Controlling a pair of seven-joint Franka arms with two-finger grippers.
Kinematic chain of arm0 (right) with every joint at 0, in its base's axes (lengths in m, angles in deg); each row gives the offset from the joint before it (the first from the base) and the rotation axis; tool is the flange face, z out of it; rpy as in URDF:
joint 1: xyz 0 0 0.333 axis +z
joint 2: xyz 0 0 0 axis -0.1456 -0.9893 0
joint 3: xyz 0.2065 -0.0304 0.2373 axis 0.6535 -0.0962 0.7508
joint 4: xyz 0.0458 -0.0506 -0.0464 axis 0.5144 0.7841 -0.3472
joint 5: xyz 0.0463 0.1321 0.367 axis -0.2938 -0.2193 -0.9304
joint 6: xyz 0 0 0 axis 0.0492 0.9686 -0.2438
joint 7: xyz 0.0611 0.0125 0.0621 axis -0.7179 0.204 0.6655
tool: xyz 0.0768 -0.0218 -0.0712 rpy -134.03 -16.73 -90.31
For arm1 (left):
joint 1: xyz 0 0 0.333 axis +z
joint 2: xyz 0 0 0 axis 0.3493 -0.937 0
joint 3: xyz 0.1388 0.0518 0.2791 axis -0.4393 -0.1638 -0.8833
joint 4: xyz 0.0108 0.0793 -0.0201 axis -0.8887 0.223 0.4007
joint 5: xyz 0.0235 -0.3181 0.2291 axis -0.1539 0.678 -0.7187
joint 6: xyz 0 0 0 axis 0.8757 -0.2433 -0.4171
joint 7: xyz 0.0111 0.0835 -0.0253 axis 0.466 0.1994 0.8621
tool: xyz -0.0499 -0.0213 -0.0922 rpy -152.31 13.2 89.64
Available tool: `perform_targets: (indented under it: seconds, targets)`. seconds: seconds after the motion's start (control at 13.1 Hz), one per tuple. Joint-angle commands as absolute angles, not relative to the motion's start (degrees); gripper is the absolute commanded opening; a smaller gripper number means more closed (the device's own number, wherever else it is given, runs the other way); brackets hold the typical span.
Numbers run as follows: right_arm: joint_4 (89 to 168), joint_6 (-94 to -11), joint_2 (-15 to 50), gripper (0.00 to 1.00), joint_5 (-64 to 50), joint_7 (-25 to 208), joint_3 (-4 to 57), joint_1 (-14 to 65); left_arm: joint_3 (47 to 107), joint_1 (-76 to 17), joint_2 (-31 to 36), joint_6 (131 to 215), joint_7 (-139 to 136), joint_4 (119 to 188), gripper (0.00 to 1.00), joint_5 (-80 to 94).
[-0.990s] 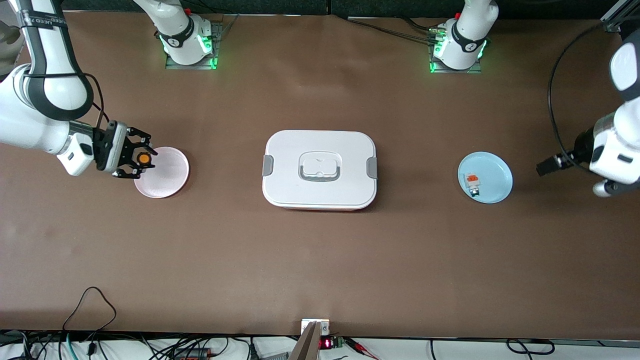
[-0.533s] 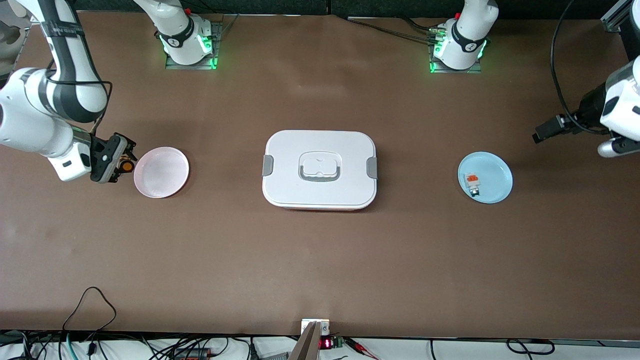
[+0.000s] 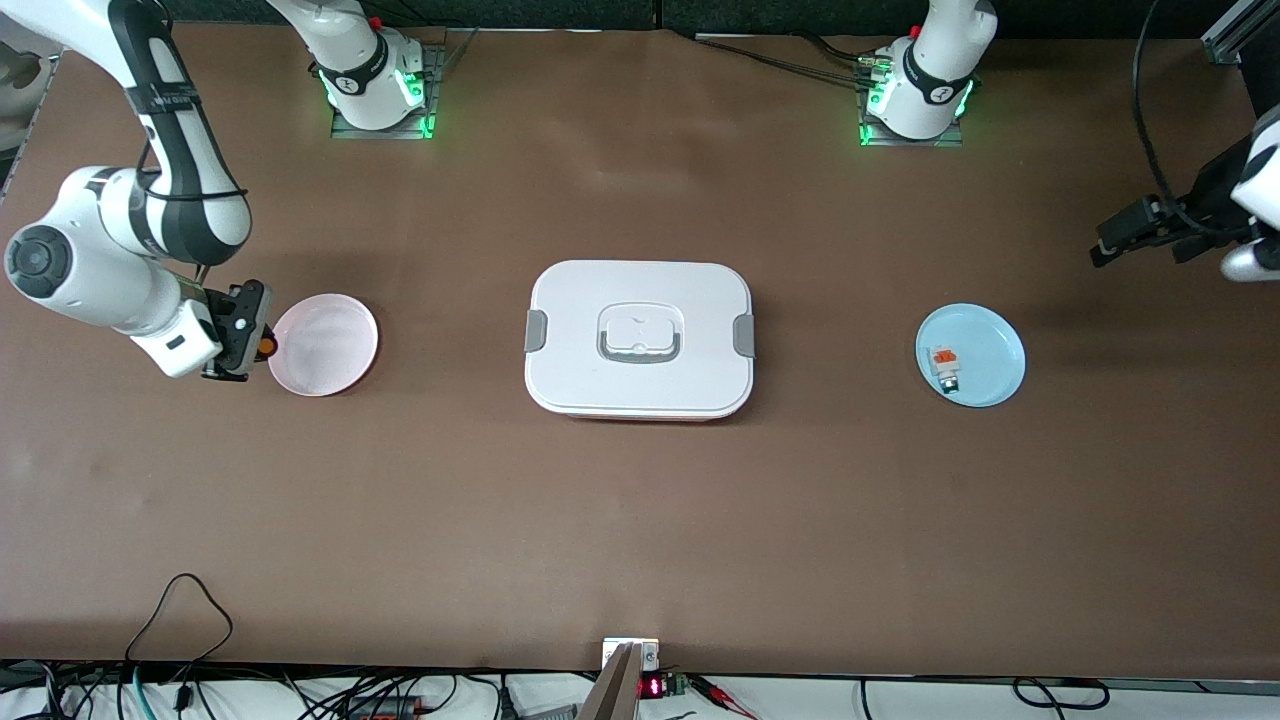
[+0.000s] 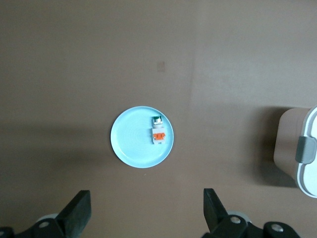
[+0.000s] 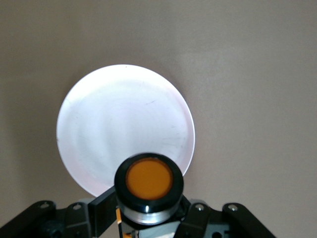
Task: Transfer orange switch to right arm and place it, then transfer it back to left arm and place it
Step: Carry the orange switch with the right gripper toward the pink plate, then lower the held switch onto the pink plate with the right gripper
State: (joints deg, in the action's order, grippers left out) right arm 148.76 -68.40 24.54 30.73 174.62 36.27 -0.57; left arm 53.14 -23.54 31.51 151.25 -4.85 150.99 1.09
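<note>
The orange switch will go down near the middle of the pink plate (image 3: 320,338) (image 5: 113,139) from my right gripper.
My right gripper (image 3: 252,340) hangs just off the pink plate's (image 3: 322,344) rim, toward the right arm's end of the table. It is shut on the orange switch (image 3: 266,346). In the right wrist view the switch (image 5: 148,179) fills the jaws of the right gripper (image 5: 148,201), orange cap up, with the pink plate (image 5: 124,119) below it. The white box (image 3: 640,340) stands mid-table, lid on. My left gripper (image 3: 1120,238) hovers open near the left arm's end of the table. In its wrist view the left gripper (image 4: 146,214) holds nothing.
A blue plate (image 3: 990,350) lies toward the left arm's end, carrying a small white block with an orange patch (image 3: 944,364). In the left wrist view the blue plate (image 4: 133,141), the block (image 4: 158,132) and a corner of the box (image 4: 308,151) show. Cables lie along the table's front edge.
My right gripper drew back from over the pink plate's rim to just off it, turning with the switch held. My left gripper swung away from the blue plate, toward the bases' side.
</note>
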Motion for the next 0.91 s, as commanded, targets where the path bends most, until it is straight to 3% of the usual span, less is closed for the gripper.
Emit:
perform_targets:
  seconds: [0.0,0.23,0.53,0.84]
  targets:
    - [149.14,-70.71,22.8,0.14,32.16,176.55,36.46,2.04,53.26,-23.43,32.71,152.45,-6.16,151.83,1.0,1.49]
    - [150.62,-71.67,21.3,0.14,32.07,176.55,36.55,3.1,52.56,-23.35,30.52,149.74,-6.25,147.98,1.0,1.49]
    - [158.96,-82.46,20.77,0.14,32.24,176.73,36.73,2.84,52.56,-23.35,29.02,148.32,-6.43,145.33,1.0,1.58]
    - [160.39,-83.36,20.95,0.14,32.42,180.14,36.73,0.65,52.73,-23.35,29.02,148.06,-6.25,144.37,1.0,1.49]
